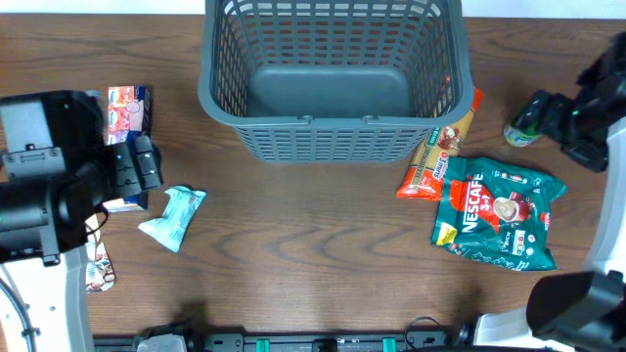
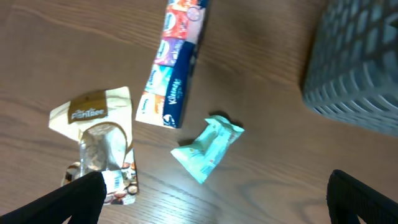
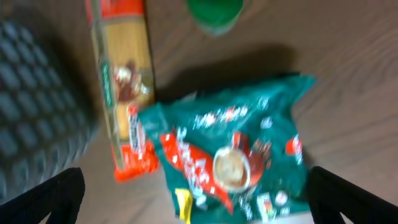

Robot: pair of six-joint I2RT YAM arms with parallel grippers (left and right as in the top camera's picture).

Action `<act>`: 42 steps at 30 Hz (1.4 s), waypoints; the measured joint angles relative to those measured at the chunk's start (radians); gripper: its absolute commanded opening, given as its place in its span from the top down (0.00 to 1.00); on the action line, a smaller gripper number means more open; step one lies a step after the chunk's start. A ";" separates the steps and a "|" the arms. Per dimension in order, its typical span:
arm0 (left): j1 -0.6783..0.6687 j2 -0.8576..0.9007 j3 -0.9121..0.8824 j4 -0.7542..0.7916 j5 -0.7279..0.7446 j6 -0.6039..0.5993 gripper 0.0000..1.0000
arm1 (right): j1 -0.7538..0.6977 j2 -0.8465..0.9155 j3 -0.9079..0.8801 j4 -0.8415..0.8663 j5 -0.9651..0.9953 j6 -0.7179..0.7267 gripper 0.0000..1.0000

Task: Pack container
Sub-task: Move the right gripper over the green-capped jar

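My right gripper is going to close on the sides of the green-capped bottle (image 1: 521,136) (image 3: 216,15), which is behind the green Nescafe bag.
The dark grey container (image 1: 333,137) stands at the back centre with nothing visible inside; a corner shows in the left wrist view (image 2: 357,68) and a blurred side in the right wrist view (image 3: 31,93). My left gripper (image 1: 142,166) is open and empty (image 2: 214,186), above the table near a light teal packet (image 1: 174,217) (image 2: 208,148). My right gripper (image 1: 565,122) is open and empty (image 3: 196,186), above a green Nescafe bag (image 1: 499,215) (image 3: 230,155).
A Kleenex tissue pack (image 1: 127,108) (image 2: 174,62) and a beige snack pouch (image 1: 98,269) (image 2: 99,140) lie at the left. An orange spaghetti pack (image 1: 440,152) (image 3: 124,81) lies beside the container's right corner. A green-capped bottle (image 1: 523,127) (image 3: 214,12) stands at the far right.
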 measured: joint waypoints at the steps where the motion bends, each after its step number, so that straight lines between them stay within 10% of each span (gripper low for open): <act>1: 0.005 0.000 0.000 0.000 0.000 0.000 0.01 | -0.022 0.013 0.003 0.019 -0.012 -0.007 0.01; 42: 0.008 0.011 0.000 0.007 0.001 -0.003 0.01 | -0.113 0.577 0.378 0.044 -0.045 -0.063 0.01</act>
